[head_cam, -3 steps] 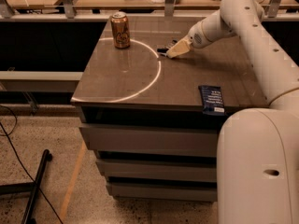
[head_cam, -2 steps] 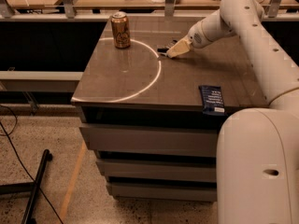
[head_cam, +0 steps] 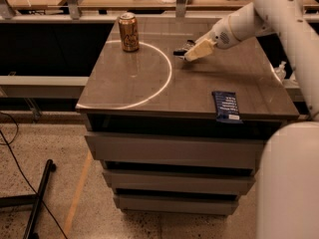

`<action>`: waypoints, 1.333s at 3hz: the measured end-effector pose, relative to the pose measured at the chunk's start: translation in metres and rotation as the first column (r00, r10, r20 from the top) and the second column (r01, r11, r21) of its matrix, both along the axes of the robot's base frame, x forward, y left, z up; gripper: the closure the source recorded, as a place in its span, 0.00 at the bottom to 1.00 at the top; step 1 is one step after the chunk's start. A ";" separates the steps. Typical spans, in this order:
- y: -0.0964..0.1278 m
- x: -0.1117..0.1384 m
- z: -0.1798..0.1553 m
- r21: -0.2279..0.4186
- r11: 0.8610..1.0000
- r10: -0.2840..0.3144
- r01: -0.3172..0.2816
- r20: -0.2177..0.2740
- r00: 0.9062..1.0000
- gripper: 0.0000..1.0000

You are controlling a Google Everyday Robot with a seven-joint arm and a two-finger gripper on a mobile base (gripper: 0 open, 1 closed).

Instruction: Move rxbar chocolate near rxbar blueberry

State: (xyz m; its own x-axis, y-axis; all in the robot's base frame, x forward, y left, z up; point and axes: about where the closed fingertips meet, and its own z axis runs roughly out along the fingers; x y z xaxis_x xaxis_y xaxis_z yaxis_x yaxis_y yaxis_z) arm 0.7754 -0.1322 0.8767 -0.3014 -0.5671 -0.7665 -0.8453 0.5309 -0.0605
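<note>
The robot's gripper should set the rxbar chocolate, held at the table's far middle, down on the table [head_cam: 242, 79] just behind the far end of the rxbar blueberry.
The rxbar chocolate [head_cam: 179, 52] is a small black bar held in my gripper above the table's far middle; only its left end shows past the gripper. My gripper [head_cam: 193, 52] is low over the table, holding the bar by its right end. The rxbar blueberry [head_cam: 227, 106] is a dark-blue bar with white text lying at the table's front right edge, well apart from the gripper and the black bar.
A brown soda can [head_cam: 129, 32] stands upright at the back left of the grey table [head_cam: 144, 91], on a white arc line. Drawers sit under the tabletop. My white arm [head_cam: 279, 14] reaches in from the right. A wooden bench runs behind.
</note>
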 end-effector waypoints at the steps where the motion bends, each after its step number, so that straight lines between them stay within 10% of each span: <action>1: -0.016 -0.055 0.027 0.016 0.994 0.105 -0.106 0.041 0.994 1.00; 4: -0.092 -0.178 0.025 0.019 0.990 0.143 -0.143 0.002 0.990 0.86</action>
State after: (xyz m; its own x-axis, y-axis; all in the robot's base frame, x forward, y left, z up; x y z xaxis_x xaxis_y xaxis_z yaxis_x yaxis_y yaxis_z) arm 0.5976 -0.2245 0.9018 -0.2180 -0.5900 -0.7774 -0.9126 0.4056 -0.0519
